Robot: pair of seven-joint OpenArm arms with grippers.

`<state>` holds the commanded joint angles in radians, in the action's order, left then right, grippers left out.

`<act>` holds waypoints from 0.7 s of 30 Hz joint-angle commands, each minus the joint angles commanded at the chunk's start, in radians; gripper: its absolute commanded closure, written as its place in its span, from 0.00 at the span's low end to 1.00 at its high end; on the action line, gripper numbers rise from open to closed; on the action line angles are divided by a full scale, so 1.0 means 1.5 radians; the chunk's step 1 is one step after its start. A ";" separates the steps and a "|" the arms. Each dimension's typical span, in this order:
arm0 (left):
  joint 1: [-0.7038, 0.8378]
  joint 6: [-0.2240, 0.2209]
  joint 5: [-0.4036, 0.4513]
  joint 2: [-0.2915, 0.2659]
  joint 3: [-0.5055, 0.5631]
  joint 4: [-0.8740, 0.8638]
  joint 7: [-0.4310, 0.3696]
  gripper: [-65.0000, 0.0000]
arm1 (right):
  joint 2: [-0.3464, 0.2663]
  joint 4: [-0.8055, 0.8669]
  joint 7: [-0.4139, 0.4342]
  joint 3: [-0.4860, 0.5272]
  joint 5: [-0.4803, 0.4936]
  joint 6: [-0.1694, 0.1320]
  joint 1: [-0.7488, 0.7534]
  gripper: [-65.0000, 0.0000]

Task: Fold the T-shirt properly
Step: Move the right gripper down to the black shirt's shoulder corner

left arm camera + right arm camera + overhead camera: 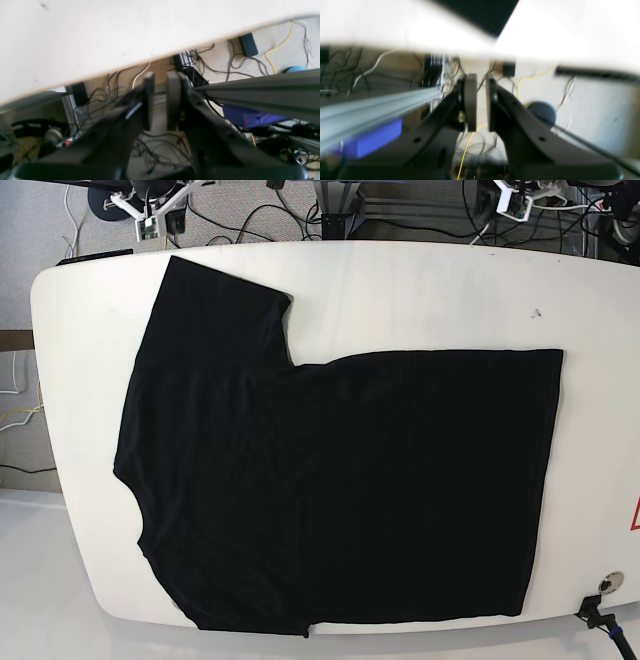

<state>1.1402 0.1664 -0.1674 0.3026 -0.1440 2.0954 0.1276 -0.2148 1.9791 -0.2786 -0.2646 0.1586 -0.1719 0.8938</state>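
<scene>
My right gripper is to go next to the outer edge of the near sleeve (151, 329), near the shoulder of the black T-shirt, and close there.
The black T-shirt (340, 480) lies spread flat over most of the white table (420, 290), one sleeve toward the far left and the hem at the right. Both grippers show at the top edge of the base view. In the left wrist view my left gripper (160, 77) hangs off the table's edge (100, 32) over the floor, its jaws nearly together with nothing between them. In the blurred right wrist view my right gripper (481, 77) is the same, empty, off the table edge (545, 30). A corner of the T-shirt (482, 15) shows beyond it.
Below both grippers are tangled cables on the floor, an aluminium rail (262, 92), a purple box (370, 142) and a blue ball (542, 111). A small round fitting (609, 584) sits in the table's near right corner.
</scene>
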 joint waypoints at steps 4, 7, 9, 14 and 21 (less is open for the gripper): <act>-0.056 0.006 -0.009 0.001 -0.032 0.024 0.042 0.73 | 0.018 0.054 -0.024 -0.026 0.000 0.000 -0.040 0.66; -0.103 0.017 -0.022 0.003 -0.059 0.021 0.064 0.73 | 0.026 0.079 -0.023 -0.031 0.006 -0.002 -0.060 0.65; -0.134 0.026 -0.034 0.006 -0.076 0.017 0.076 0.74 | 0.030 0.101 -0.021 -0.034 0.013 -0.005 -0.072 0.70; -0.119 0.005 -0.015 0.001 -0.056 0.030 0.078 0.63 | 0.018 0.060 -0.040 -0.029 0.004 -0.011 -0.091 0.63; -0.133 -0.001 -0.007 0.003 -0.050 0.021 0.094 0.62 | 0.013 0.045 -0.081 -0.033 0.004 -0.052 -0.217 0.53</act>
<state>0.9402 0.1654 -0.1785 0.3072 -0.2185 2.1263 0.2688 -0.1958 2.0464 -0.4001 -0.3148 0.1644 -0.2495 0.5681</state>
